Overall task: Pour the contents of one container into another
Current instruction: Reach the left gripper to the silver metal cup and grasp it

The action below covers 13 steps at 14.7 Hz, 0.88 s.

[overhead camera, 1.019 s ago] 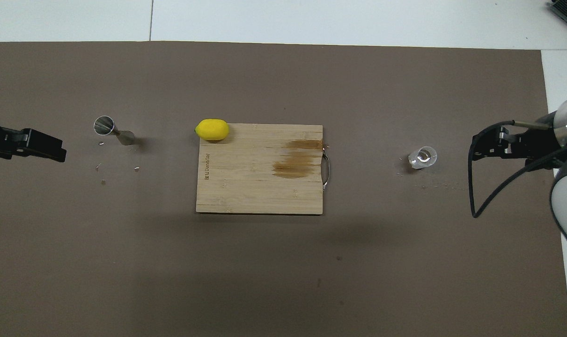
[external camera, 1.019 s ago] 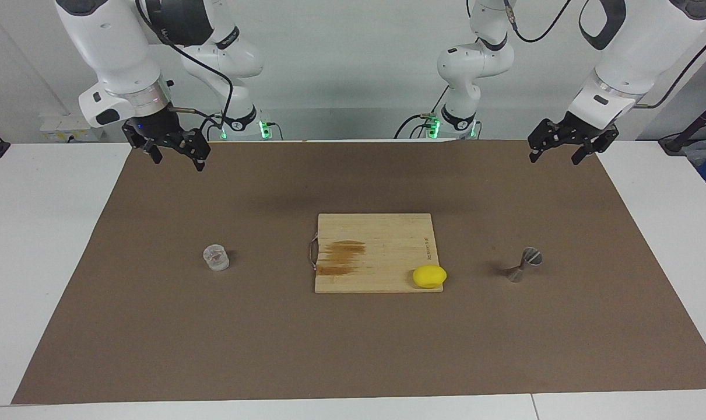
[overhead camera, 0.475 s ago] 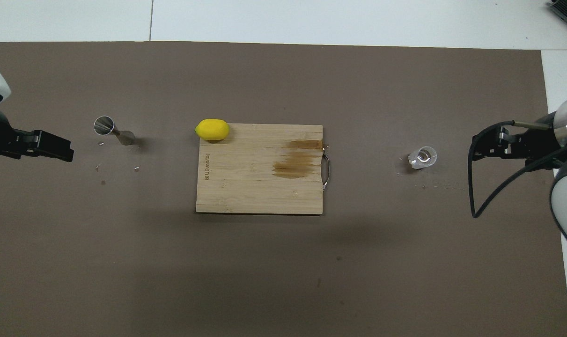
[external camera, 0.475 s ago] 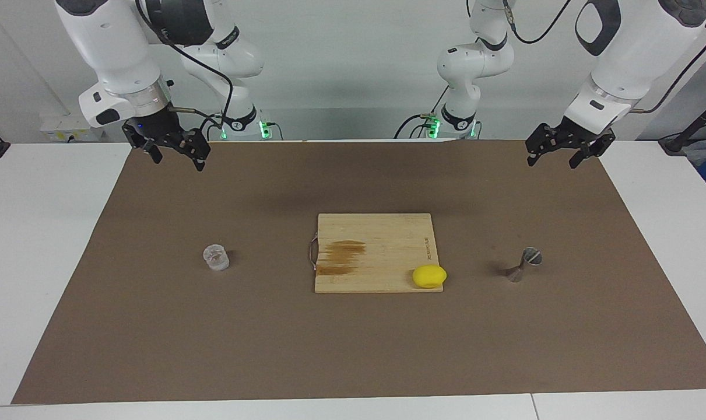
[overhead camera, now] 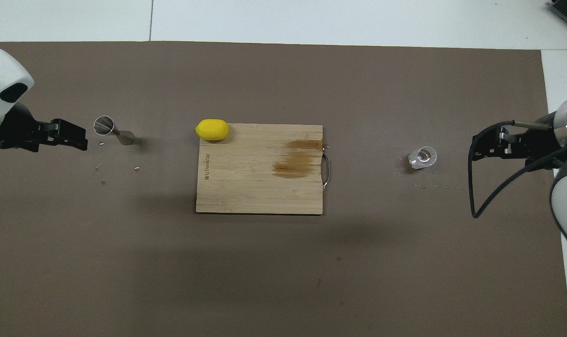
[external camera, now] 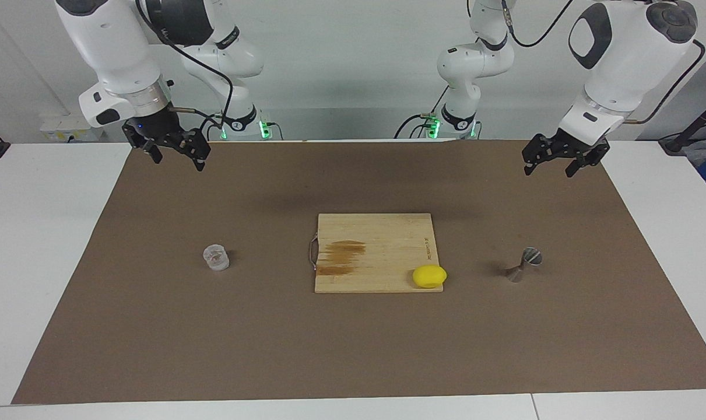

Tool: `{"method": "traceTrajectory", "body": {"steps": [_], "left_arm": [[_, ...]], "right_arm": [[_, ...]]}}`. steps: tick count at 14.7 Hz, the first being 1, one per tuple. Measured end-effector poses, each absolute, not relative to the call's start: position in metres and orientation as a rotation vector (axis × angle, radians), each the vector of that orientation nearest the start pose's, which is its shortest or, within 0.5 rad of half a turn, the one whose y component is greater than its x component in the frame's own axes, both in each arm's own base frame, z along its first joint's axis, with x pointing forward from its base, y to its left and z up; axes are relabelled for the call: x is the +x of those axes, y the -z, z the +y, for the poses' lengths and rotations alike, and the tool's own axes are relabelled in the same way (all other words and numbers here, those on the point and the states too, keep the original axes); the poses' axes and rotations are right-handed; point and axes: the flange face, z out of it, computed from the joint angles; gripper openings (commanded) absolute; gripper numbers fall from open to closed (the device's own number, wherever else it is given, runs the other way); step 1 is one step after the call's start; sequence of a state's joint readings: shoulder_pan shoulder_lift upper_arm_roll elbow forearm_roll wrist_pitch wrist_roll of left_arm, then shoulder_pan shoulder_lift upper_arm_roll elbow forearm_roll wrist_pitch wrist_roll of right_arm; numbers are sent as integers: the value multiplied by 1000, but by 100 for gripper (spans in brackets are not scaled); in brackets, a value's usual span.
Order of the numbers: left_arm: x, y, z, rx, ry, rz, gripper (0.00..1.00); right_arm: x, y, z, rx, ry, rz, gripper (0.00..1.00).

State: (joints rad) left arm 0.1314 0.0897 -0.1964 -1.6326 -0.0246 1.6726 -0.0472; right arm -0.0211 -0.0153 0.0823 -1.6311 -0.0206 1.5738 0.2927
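Note:
The steel jigger is next for my left gripper, which should go to it and close around the jigger's upper part point(overhead camera: 107, 127), just under the jigger's rim.
The clear cup point(external camera: 215, 257) point(overhead camera: 423, 157) stands on the brown mat toward the right arm's end of the table. The steel jigger point(external camera: 523, 265) point(overhead camera: 112, 131) stands upright on the mat toward the left arm's end. My left gripper point(external camera: 548, 170) point(overhead camera: 83, 140) hangs open and empty above the mat; from overhead its tips sit just beside the jigger's rim, but the facing view shows it well above the jigger and apart from it. My right gripper point(external camera: 178, 162) point(overhead camera: 476, 146) waits open and empty above the mat, apart from the cup.
A wooden cutting board point(external camera: 376, 233) point(overhead camera: 255, 187) with a dark stain and a metal handle lies mid-table between cup and jigger. A yellow lemon point(external camera: 429, 276) point(overhead camera: 212, 129) rests on the board's corner toward the jigger. Small water drops lie on the mat point(external camera: 353, 350) near both vessels.
The left arm has swung inward, bringing its open gripper closer to the jigger and slightly lower. The right arm, cup, jigger and lemon have not moved.

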Motion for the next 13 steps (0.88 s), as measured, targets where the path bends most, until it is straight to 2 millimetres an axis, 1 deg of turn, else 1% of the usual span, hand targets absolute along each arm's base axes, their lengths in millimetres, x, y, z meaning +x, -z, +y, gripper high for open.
{"method": "traceTrajectory", "body": {"steps": [2,4,5,6,8,9,11,13], "left_arm": [[598,-531,-35,-3204,-140,-116,100],[609,-511,-30,-3262,-219,-347,100],[613,-502,-22,-3290,-266,-470,100],[617,-492,-7,-3320,-318,-593,100],[620,-471,37,-3342,-434,-878,100],[620,-459,58,-3319,-506,-1061,100],[616,-436,87,-3196,-694,-1530,100],[615,-417,107,-2996,-865,-1942,100]], "right_arm": [[547,-605,32,-3149,-60,365,100],[547,-605,32,-3149,-60,365,100],[547,-605,32,-3149,-60,365,100],[547,-605,32,-3149,-60,365,100],[547,-605,32,-3149,-60,365,100],[547,-605,32,-3149,-59,365,100],[547,-605,32,-3149,-59,365,100],[547,-605,32,-3149,-59,365,100]]}}
